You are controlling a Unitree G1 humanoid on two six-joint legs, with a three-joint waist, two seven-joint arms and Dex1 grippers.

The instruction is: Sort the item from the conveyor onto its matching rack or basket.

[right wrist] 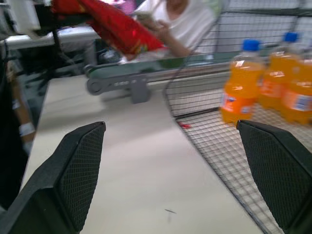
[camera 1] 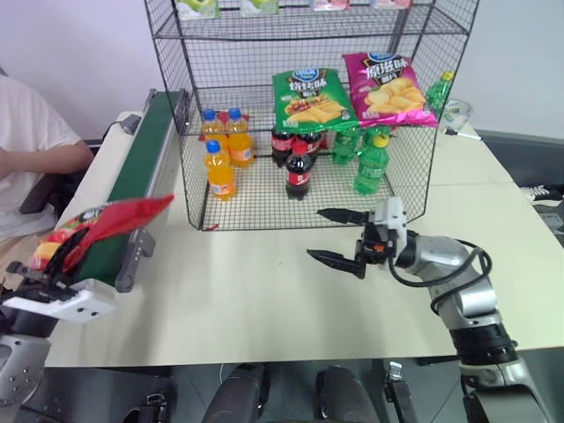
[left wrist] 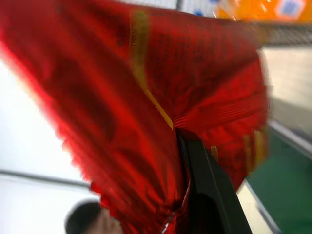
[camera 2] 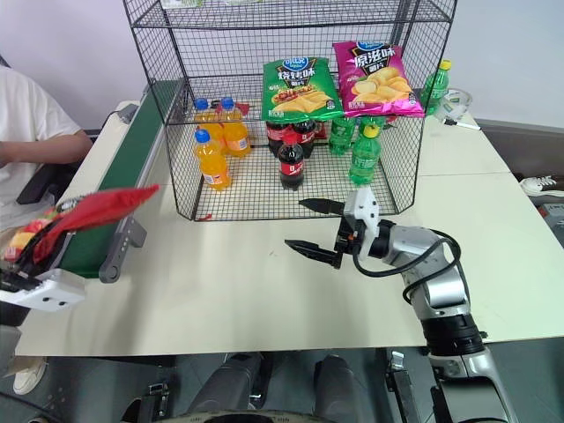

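I need to set the red snack bag down with my left gripper on the rack shelf point(camera 1: 222, 100) above the orange soda bottles.
The red snack bag point(camera 1: 115, 220) hangs lifted above the near end of the dark green conveyor point(camera 1: 145, 150), at the table's left edge. My left gripper point(camera 1: 72, 251) is shut on the bag's lower end; in the left wrist view a black finger point(left wrist: 209, 185) presses into the red foil point(left wrist: 122, 97). The wire-grid rack point(camera 1: 308, 106) stands at the back middle of the table. My right gripper point(camera 1: 335, 236) is open and holds nothing, hovering over the table just in front of the rack, its fingers pointing left toward the bag point(right wrist: 112, 24).
The rack holds orange soda bottles point(camera 1: 220, 150), cola bottles point(camera 1: 298, 167), green bottles point(camera 1: 370, 163), a green chip bag point(camera 1: 308, 99) and a magenta chip bag point(camera 1: 388, 88). A person in a white shirt point(camera 1: 26, 132) sits left of the conveyor. Bare beige table point(camera 1: 264, 291) lies between my grippers.
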